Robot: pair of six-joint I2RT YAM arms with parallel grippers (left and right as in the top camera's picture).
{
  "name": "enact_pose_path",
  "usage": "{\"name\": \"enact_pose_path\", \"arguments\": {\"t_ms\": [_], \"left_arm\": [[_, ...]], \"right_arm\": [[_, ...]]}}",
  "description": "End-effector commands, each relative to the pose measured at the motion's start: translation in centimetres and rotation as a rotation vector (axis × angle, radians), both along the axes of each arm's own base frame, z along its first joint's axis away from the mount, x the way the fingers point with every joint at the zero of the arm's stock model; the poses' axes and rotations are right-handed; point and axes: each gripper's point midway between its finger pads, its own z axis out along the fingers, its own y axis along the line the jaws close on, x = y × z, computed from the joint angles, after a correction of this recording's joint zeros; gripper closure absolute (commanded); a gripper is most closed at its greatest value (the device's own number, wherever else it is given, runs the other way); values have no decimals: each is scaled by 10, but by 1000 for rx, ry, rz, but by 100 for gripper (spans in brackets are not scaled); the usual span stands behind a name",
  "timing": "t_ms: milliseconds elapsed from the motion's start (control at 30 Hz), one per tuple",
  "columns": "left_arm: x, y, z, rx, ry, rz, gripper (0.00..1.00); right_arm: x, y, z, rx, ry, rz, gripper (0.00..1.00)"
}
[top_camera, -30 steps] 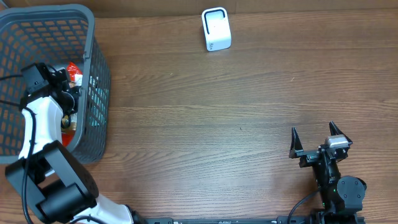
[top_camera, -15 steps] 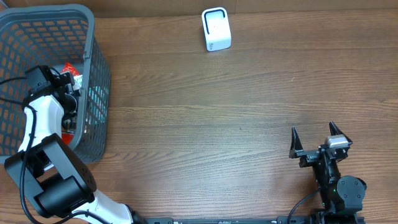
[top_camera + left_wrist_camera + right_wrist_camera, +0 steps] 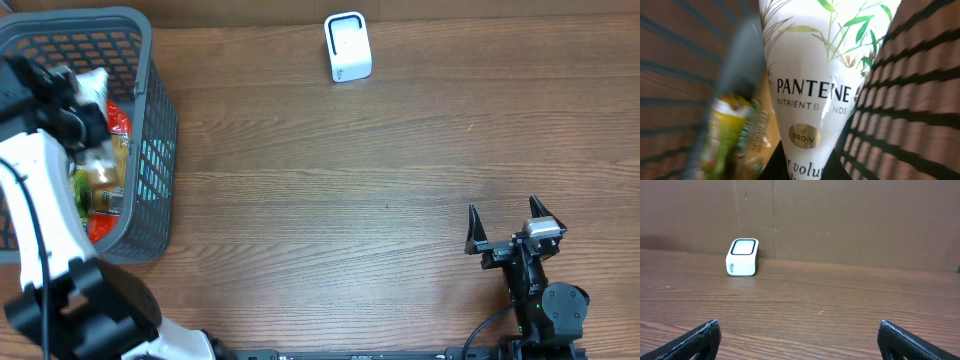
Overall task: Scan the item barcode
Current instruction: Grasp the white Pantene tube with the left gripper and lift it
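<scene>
The robot's left gripper should release the white Pantene tube on the bare table (image 3: 320, 188) in front of the white scanner box. The tube is now above the other items in the grey basket.
A white Pantene tube (image 3: 812, 85) with green leaf print fills the left wrist view, and my left gripper (image 3: 803, 168) is shut on its middle, a dark finger on each side. Overhead, the left gripper (image 3: 48, 85) is blurred above the grey basket (image 3: 152, 60), with the tube (image 3: 92, 80) a pale smear beside it. No barcode shows on the tube's visible face. The white scanner box (image 3: 348, 47) stands at the table's far edge, also seen as the scanner (image 3: 743, 256) in the right wrist view. My right gripper (image 3: 503, 208) rests open and empty at the near right.
Inside the basket lie a green and yellow packet (image 3: 95, 185) and a red packet (image 3: 118, 118); the green packet (image 3: 732, 135) is blurred beside the tube. Bare wooden table (image 3: 350, 190) spans between basket and right arm. A brown wall (image 3: 840, 220) backs the table.
My left gripper has shut on the tube down in the basket and risen with it, shifting toward the far left. The right arm has not moved.
</scene>
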Motion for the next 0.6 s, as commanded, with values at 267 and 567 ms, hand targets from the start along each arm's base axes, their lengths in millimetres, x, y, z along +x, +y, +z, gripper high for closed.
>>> {"name": "enact_pose_path", "arguments": {"t_ms": [267, 567], "left_arm": [[-38, -55, 168, 28, -337, -37, 96], [-59, -166, 187, -56, -356, -311, 96]], "right_arm": [[0, -1, -3, -1, 0, -6, 0], [0, -1, -3, -1, 0, -6, 0]]}}
